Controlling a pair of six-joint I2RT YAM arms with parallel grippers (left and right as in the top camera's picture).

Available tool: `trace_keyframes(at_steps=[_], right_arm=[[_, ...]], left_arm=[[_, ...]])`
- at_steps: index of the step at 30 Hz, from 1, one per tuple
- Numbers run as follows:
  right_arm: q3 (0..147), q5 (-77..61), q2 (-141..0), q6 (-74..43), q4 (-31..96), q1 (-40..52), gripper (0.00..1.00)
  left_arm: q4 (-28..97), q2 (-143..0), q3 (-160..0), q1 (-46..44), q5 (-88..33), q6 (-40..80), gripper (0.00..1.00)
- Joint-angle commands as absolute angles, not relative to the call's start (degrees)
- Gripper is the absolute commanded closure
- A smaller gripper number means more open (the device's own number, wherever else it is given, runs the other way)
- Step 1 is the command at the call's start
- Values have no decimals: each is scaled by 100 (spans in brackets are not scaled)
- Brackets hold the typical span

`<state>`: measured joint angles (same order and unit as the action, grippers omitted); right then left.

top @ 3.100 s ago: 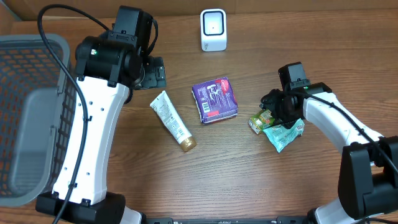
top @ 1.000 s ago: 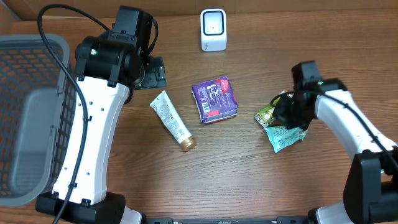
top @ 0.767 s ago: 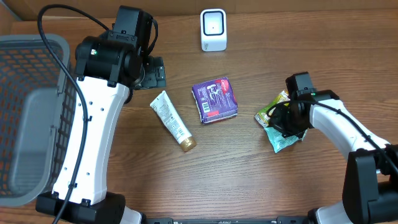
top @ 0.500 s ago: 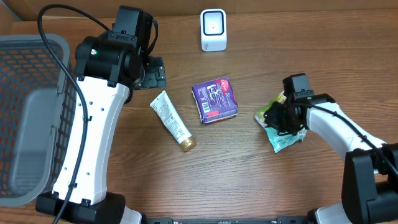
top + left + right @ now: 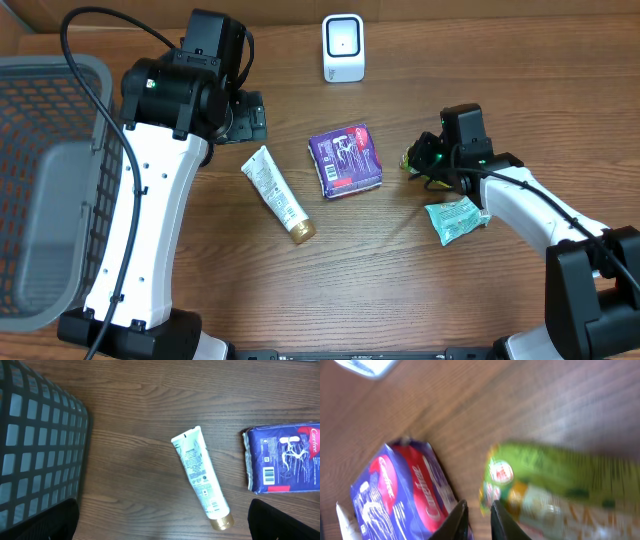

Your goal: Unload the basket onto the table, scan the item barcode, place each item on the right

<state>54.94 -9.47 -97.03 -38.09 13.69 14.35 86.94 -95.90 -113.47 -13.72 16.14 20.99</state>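
The green packet lies crosswise next to the nearly closed fingers of my right gripper, so next I open, turn in line with it and pinch the green packet's end (image 5: pixel 622 502) away from the purple pack.
A green snack packet (image 5: pixel 545 480) lies against the fingers of my right gripper (image 5: pixel 478 512), which stand a narrow gap apart. Overhead, that gripper (image 5: pixel 424 162) sits over the green packet (image 5: pixel 409 160), right of the purple Carefree pack (image 5: pixel 345 160). A teal pouch (image 5: pixel 456 218) lies in front of it, apart from the fingers. The white scanner (image 5: pixel 343 47) stands at the back centre. My left gripper (image 5: pixel 160 530) hangs wide open above the table near a white tube (image 5: pixel 200 475), holding nothing.
A grey mesh basket (image 5: pixel 40 190) fills the left side and shows at the left of the left wrist view (image 5: pixel 35 450). The purple pack (image 5: pixel 400 495) lies just left of the right fingers. The tube (image 5: pixel 278 195) lies diagonally between the arms.
My right gripper has moved up and left, away from the teal pouch, and its jaws have closed to a narrow gap. The green packet has shifted with it. The left arm has not moved.
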Motion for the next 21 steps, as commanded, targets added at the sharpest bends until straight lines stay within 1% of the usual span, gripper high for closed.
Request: trace_keyframes(at_steps=[1,6,7,8,9,11,12,15,17,19,21], right_arm=[[5684,-816,-9714,-3242,1299,1396,71],[6501,-908,-9397,-2045,2475,1304,43],[6692,-910,-9336,-1662,2757,1273,34],[6917,-910,-9284,-1007,3116,1249,24],[7105,-904,-9266,-405,3450,1249,11],[7378,-718,-9268,580,4021,1251,3],[7354,-244,-9271,978,4160,1251,0],[7220,137,-9408,1358,4128,1221,3],[7148,145,-9612,1702,4160,1201,8],[7124,148,-9841,1973,4300,1168,16],[7124,150,-10071,2154,4453,1135,18]], left_arm=[[8672,-9592,-11297,-1343,1691,2058,0],[8672,-9592,-11297,-1343,1691,2058,0],[8672,-9592,-11297,-1341,1691,2058,0],[8672,-9592,-11297,-1341,1691,2058,0],[8672,-9592,-11297,-1341,1691,2058,0],[8672,-9592,-11297,-1343,1691,2058,1],[8672,-9592,-11297,-1343,1691,2058,0],[8672,-9592,-11297,-1343,1691,2058,1],[8672,-9592,-11297,-1343,1691,2058,1],[8672,-9592,-11297,-1341,1691,2058,1],[8672,-9592,-11297,-1343,1691,2058,0]])
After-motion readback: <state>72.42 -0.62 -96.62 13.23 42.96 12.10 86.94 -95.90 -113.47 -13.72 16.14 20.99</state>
